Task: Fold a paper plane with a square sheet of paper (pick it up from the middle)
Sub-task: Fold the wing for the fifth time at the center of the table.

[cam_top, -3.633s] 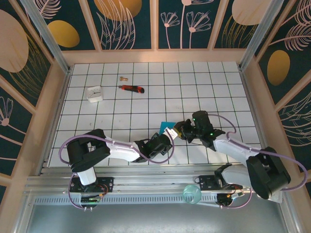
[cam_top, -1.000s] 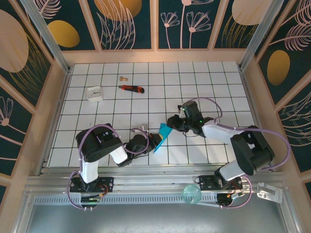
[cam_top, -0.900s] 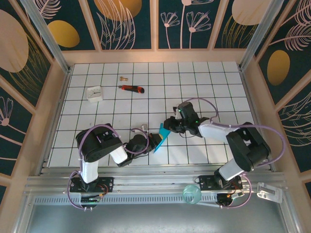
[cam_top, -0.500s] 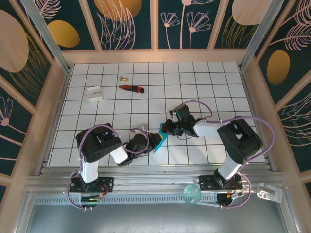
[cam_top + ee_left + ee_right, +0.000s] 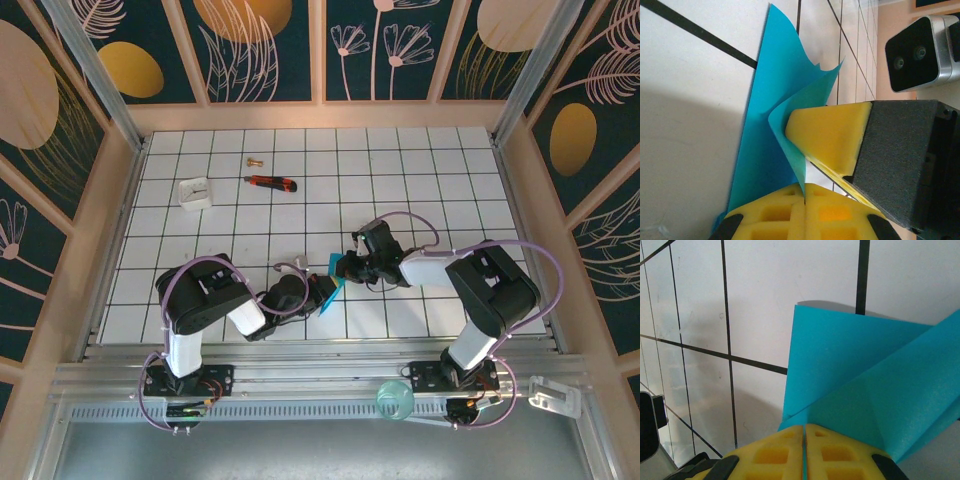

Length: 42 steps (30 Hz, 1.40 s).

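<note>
I can see my left gripper pinching the curling flap close beside my right gripper's finger, so next I open my left gripper, back off and pinch the paper's near end [image 5: 327,304].
The square sheet of paper [image 5: 331,284] is a small folded teal shape standing up off the tiles near the front middle of the table. My left gripper [image 5: 316,293] is shut on its near-left edge; in the left wrist view the yellow pads [image 5: 805,190] pinch a curling flap of the sheet of paper [image 5: 772,105]. My right gripper [image 5: 346,268] reaches in from the right and is shut on the other side. Its pads [image 5: 804,429] meet on the creased sheet of paper [image 5: 865,375], and its yellow finger [image 5: 830,132] sits close to the left pads.
A white square block [image 5: 195,192], a red-and-black utility knife [image 5: 271,182] and a small brass piece [image 5: 252,160] lie at the back left. A pale green round object [image 5: 395,400] sits on the rail in front. Wooden walls [image 5: 120,200] ring the tiled floor.
My right gripper has slid left up to the paper and closed on it. The left gripper has kept its hold, and the paper stands more upright and bunched between them.
</note>
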Each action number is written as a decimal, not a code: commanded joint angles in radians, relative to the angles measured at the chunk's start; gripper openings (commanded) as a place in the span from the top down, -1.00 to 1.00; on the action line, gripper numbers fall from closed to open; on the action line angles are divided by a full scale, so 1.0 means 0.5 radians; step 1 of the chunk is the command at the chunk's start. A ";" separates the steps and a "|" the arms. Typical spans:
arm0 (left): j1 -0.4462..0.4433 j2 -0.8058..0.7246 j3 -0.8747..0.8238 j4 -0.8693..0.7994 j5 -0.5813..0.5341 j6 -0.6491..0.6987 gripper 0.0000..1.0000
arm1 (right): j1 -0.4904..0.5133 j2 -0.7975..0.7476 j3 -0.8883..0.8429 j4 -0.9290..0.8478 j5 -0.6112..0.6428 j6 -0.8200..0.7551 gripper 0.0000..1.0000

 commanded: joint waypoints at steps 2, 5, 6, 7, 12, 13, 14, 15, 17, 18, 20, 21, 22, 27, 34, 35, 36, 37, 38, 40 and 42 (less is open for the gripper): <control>0.010 0.037 -0.005 -0.272 -0.044 -0.009 1.00 | -0.005 0.079 -0.033 0.016 0.051 -0.044 0.81; 0.010 0.026 -0.008 -0.284 -0.048 -0.008 1.00 | -0.014 0.110 -0.040 0.028 0.054 -0.049 0.82; 0.010 0.019 -0.008 -0.288 -0.049 -0.005 1.00 | -0.011 0.116 -0.049 0.023 0.059 -0.047 0.82; 0.011 0.011 -0.008 -0.292 -0.052 0.000 1.00 | -0.015 0.120 -0.056 0.017 0.063 -0.049 0.82; 0.011 -0.091 -0.014 -0.390 -0.101 0.054 0.82 | -0.018 0.118 -0.092 -0.016 0.076 -0.060 0.84; 0.011 -0.128 -0.017 -0.428 -0.116 0.068 0.77 | -0.018 0.115 -0.095 -0.025 0.079 -0.064 0.84; 0.011 -0.158 -0.020 -0.457 -0.129 0.086 0.73 | -0.018 0.118 -0.095 -0.029 0.081 -0.070 0.84; 0.011 -0.201 -0.021 -0.498 -0.149 0.106 0.66 | -0.018 0.120 -0.095 -0.032 0.082 -0.073 0.85; 0.011 -0.278 -0.023 -0.572 -0.184 0.152 0.53 | -0.018 0.127 -0.095 -0.041 0.082 -0.078 0.85; 0.011 -0.322 -0.026 -0.615 -0.206 0.175 0.46 | -0.018 0.129 -0.098 -0.041 0.082 -0.080 0.85; 0.011 -0.393 -0.036 -0.664 -0.230 0.220 0.36 | -0.018 0.135 -0.101 -0.041 0.082 -0.080 0.85; 0.010 -0.447 -0.045 -0.686 -0.244 0.243 0.31 | -0.018 0.137 -0.105 -0.041 0.082 -0.080 0.86; 0.010 -0.495 -0.054 -0.704 -0.251 0.264 0.28 | -0.021 0.137 -0.105 -0.040 0.082 -0.082 0.85; 0.013 -0.727 -0.002 -0.990 -0.168 0.547 0.14 | -0.025 0.156 -0.098 -0.040 0.085 -0.086 0.86; 0.011 -0.797 0.134 -1.408 0.158 0.810 0.21 | -0.024 0.172 -0.083 -0.045 0.083 -0.100 0.86; 0.011 -0.782 0.160 -1.446 0.204 0.851 0.22 | -0.024 0.171 -0.083 -0.044 0.082 -0.097 0.87; 0.010 -0.766 0.192 -1.487 0.248 0.898 0.24 | -0.025 0.170 -0.083 -0.046 0.082 -0.097 0.86; 0.012 -0.748 0.225 -1.545 0.267 0.932 0.26 | -0.025 0.168 -0.083 -0.046 0.082 -0.098 0.86; 0.010 -0.738 0.250 -1.600 0.274 0.964 0.29 | -0.024 0.169 -0.083 -0.047 0.082 -0.099 0.87; 0.013 -0.732 0.260 -1.636 0.266 0.996 0.33 | -0.026 0.165 -0.083 -0.045 0.082 -0.098 0.86; 0.013 -0.724 0.260 -1.664 0.261 1.016 0.39 | -0.025 0.169 -0.080 -0.051 0.082 -0.101 0.87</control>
